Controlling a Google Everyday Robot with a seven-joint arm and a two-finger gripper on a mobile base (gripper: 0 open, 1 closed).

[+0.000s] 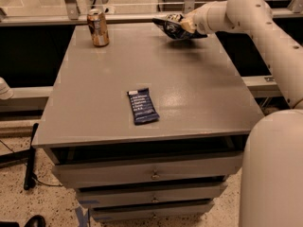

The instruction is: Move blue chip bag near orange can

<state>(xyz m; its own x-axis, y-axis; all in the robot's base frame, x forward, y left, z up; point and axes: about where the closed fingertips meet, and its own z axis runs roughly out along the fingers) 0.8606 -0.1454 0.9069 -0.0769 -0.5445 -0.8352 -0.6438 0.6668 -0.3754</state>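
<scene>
Next, my gripper puts the blue chip bag down by the grey table's far edge, close beside the orange can (120, 33).
The blue chip bag (173, 26) is held tilted above the far right part of the grey table (94, 103), its dark crinkled body sticking out to the left. My gripper (186, 23) is shut on the bag's right end, at the end of the white arm that comes in from the right. The orange can (98, 27) stands upright at the table's far left corner, well to the left of the bag.
A flat dark blue bar wrapper (142, 106) lies near the table's middle front. Drawers (151, 174) sit under the tabletop. A metal rail (137, 17) runs behind the table. The near part of my white arm (272, 174) is at the right front.
</scene>
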